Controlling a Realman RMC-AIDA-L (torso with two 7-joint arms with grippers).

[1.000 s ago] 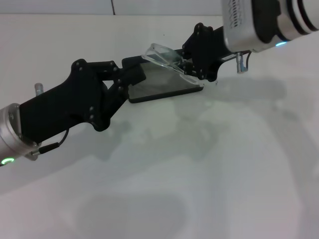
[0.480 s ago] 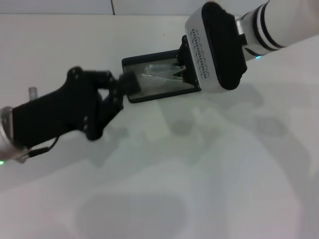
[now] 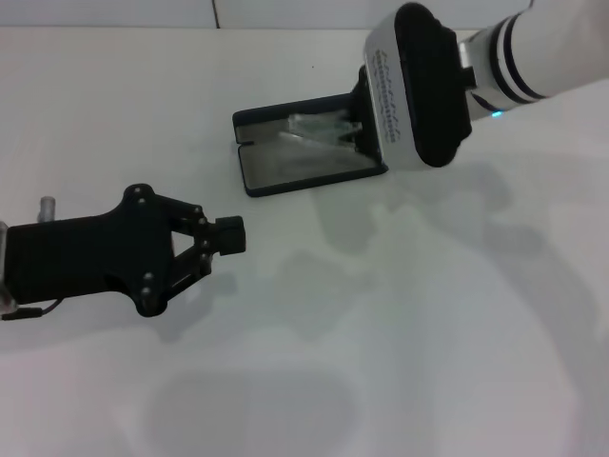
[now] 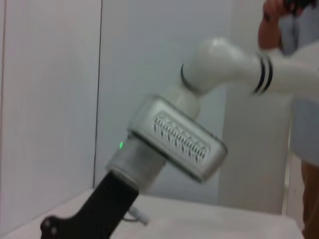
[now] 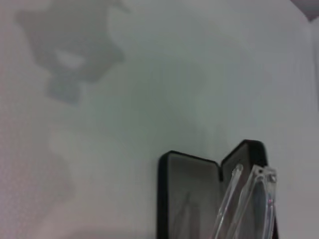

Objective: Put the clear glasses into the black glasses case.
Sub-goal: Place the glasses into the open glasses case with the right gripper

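Note:
The robot's right gripper needs to set the clear glasses down in the near half of the open black glasses case (image 3: 301, 172) (image 5: 183, 225).
The black glasses case (image 3: 295, 169) lies open at the back middle of the table, grey lining up. The clear glasses (image 3: 319, 129) are tilted over it, toward the right end, held in my right gripper. My right gripper (image 3: 362, 119) is at that right end of the case, mostly hidden behind its own silver wrist housing. The right wrist view shows the clear glasses (image 5: 249, 199) close up, standing slanted over the open case (image 5: 187, 199). My left gripper (image 3: 226, 236) is shut and empty, raised well above the table, in front of the case and to its left.
The left wrist view shows my right arm's wrist housing (image 4: 179, 144) and part of a person (image 4: 291, 20) standing behind it. A white wall (image 3: 114, 11) runs along the table's far edge.
My left gripper has moved away from above the case's left end and pulled back toward the front left. The right arm turned over and brought the glasses down into the case.

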